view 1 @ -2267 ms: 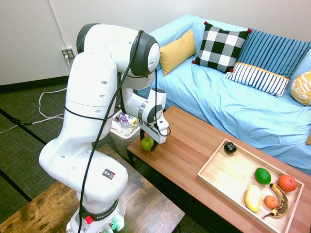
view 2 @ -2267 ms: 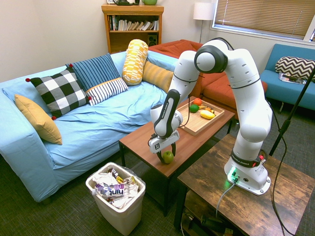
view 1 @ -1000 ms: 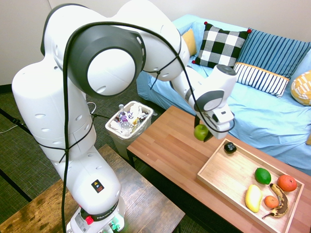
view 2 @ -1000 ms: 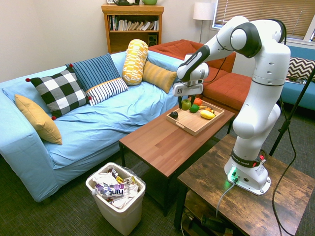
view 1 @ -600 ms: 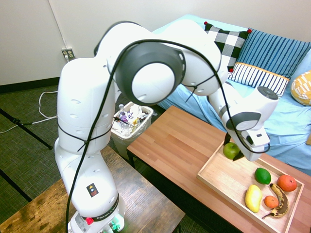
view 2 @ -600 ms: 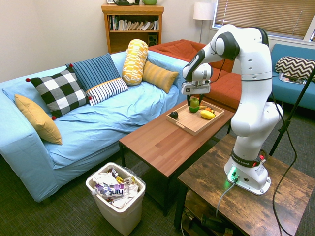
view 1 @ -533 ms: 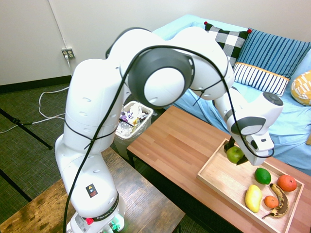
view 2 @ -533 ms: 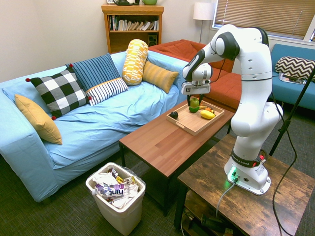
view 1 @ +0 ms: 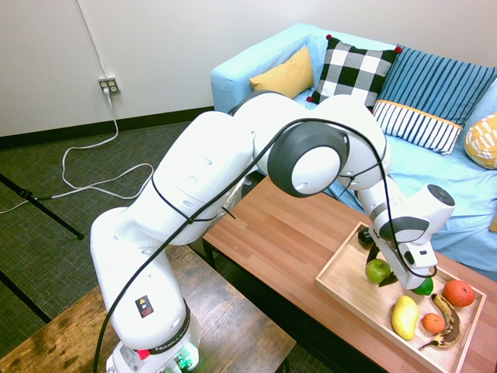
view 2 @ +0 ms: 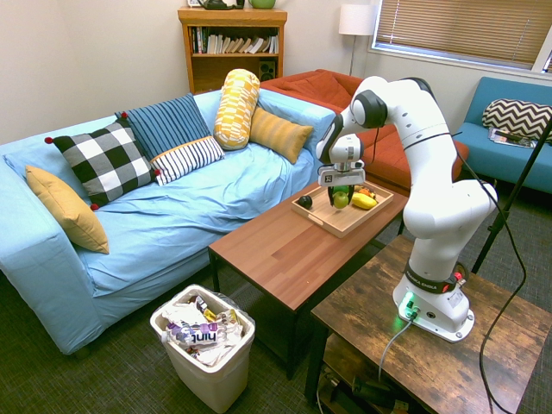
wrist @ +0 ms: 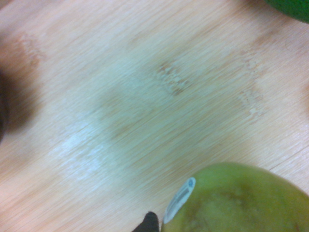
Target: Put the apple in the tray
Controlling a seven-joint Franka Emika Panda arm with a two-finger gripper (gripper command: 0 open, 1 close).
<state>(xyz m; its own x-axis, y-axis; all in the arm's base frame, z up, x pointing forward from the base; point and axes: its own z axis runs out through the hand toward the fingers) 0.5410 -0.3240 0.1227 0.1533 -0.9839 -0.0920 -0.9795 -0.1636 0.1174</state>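
I will set the apple free from my gripper on the tray's bottom (view 1: pixel 374 278) (wrist: pixel 227 213), in the spot between the black object and the yellow fruit.
The yellow-green apple (view 1: pixel 377 270) hangs low over the light wooden tray (view 1: pixel 347 277), in its middle part, with my gripper (view 1: pixel 385 274) shut on it. From the other side the apple (view 2: pixel 340 199) and gripper (view 2: pixel 339 197) sit above the tray (view 2: pixel 330 221). The wrist view has the apple (wrist: pixel 236 199), with a small sticker, very close to the tray floor (wrist: pixel 145 96). Whether the apple touches the floor I cannot tell.
In the tray lie a dark green lime (view 1: pixel 425 287), a red-orange fruit (view 1: pixel 458 292), a yellow fruit (view 1: pixel 404 317), a small orange (view 1: pixel 432 322), a banana (view 1: pixel 450 328) and a black object (view 2: pixel 304 202). The tray rests on a brown coffee table (view 1: pixel 272 233). A white waste bin (view 2: pixel 207 341) stands beside it.
The gripper has carried the apple from the table's near end across to the tray and, over the last half second, further in over the tray and lower.
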